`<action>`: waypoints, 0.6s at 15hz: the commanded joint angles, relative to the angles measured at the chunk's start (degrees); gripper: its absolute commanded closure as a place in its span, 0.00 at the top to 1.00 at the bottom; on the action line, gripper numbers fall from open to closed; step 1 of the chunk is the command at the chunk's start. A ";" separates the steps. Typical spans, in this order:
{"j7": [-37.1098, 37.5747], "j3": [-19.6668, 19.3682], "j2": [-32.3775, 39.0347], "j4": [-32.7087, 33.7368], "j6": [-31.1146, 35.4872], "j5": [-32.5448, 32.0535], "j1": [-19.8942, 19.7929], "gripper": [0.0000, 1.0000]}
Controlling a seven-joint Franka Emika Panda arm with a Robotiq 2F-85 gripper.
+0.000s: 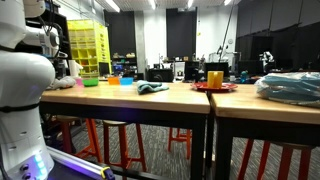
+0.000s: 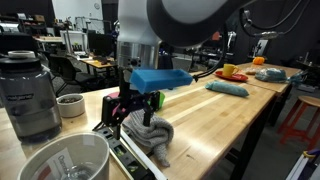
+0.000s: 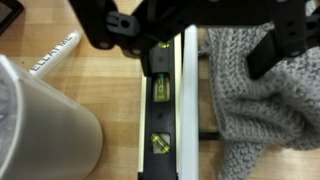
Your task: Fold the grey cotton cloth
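Note:
A gripper finger overhangs the spirit level beside the grey cloth, so next I move over the cloth and grip its upper edge (image 3: 229, 48).
The grey knitted cloth (image 2: 152, 136) lies bunched on the wooden table, near its front edge. In the wrist view it (image 3: 262, 105) fills the right side. My gripper (image 2: 137, 108) hangs just above the cloth's left part. Its black fingers are spread wide apart in the wrist view (image 3: 190, 48), and nothing is held between them. The right finger sits over the cloth's upper edge and the left finger is over the spirit level. The gripper is out of view in the exterior view that shows the white robot base.
A black and white spirit level (image 3: 160, 110) lies beside the cloth, across the table. A white bucket (image 2: 65, 160) stands close by, with a water bottle (image 2: 25, 90) and a small white bowl (image 2: 70, 103) behind it. A teal cloth (image 2: 228, 88) and a yellow cup (image 2: 230, 70) are farther along the table.

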 commanded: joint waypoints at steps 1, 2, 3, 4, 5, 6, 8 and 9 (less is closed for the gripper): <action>-2.78 -1.01 -2.58 -0.09 -1.91 2.98 0.55 1.00; -3.15 -1.08 -3.06 -0.21 -2.05 3.30 0.52 1.00; -3.70 -1.12 -3.44 -0.24 -2.29 3.75 0.47 1.00; -4.10 -1.14 -3.97 -0.35 -2.44 4.10 0.42 0.75; -4.60 -1.19 -4.41 -0.43 -2.53 4.37 0.37 0.73; -4.80 -1.25 -4.91 -0.50 -2.62 4.43 0.31 0.68; -4.84 -1.42 -5.87 -0.70 -2.73 3.76 0.18 0.53; -4.81 -1.54 -6.29 -0.77 -2.83 3.38 0.10 0.45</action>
